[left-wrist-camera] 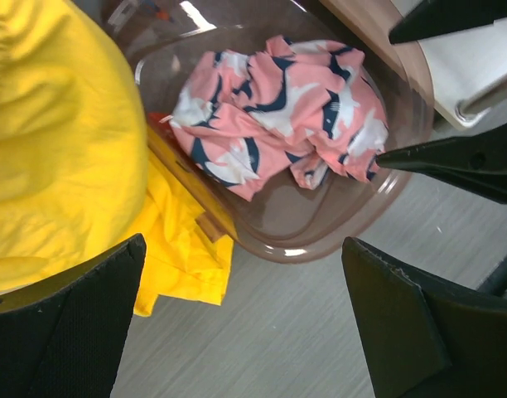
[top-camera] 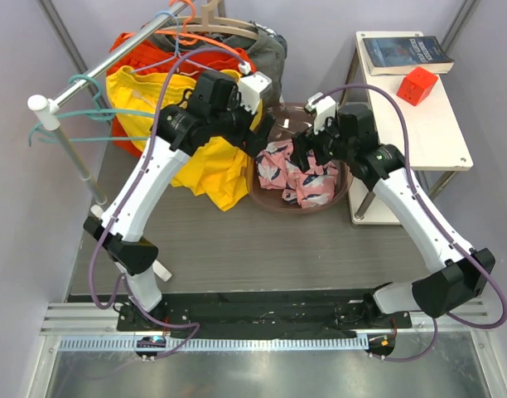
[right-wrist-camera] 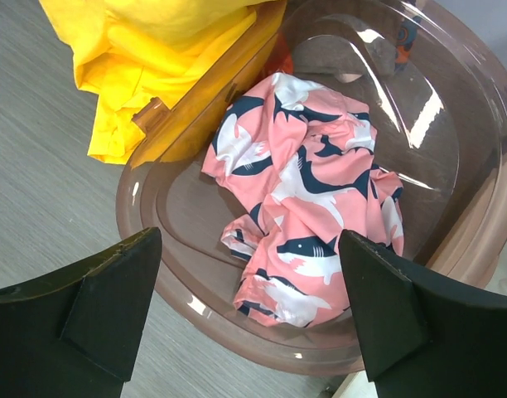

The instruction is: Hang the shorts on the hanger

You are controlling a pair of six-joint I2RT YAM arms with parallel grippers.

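Next, I lower my right gripper to the crumpled middle [top-camera: 292, 161] [right-wrist-camera: 301, 166] of the pink shorts in the clear brown bowl and close it there.
The pink shorts [top-camera: 299, 178] with navy and white sharks lie crumpled in a clear brown bowl [top-camera: 343, 184]. They also show in the left wrist view [left-wrist-camera: 278, 108] and the right wrist view [right-wrist-camera: 311, 199]. The teal hanger [top-camera: 104, 112] hangs on the rack bar at the far left, empty. My left gripper [top-camera: 260, 143] is open and empty above the bowl's left rim [left-wrist-camera: 303, 245]; in its own view the left gripper [left-wrist-camera: 243, 249] is over the table. My right gripper [top-camera: 313, 153] is open and empty just above the shorts, and in its own view the right gripper [right-wrist-camera: 249, 236] is over the bowl's near rim [right-wrist-camera: 204, 307].
A yellow garment hangs from the rack and drapes against the bowl's left side. Orange clothes [top-camera: 137, 50], an orange hanger [top-camera: 205, 37] and a wooden hanger [top-camera: 229, 29] crowd the rack bar [top-camera: 96, 70]. A white side table [top-camera: 436, 137] on the right holds a book [top-camera: 407, 51] and a red cube [top-camera: 417, 85].
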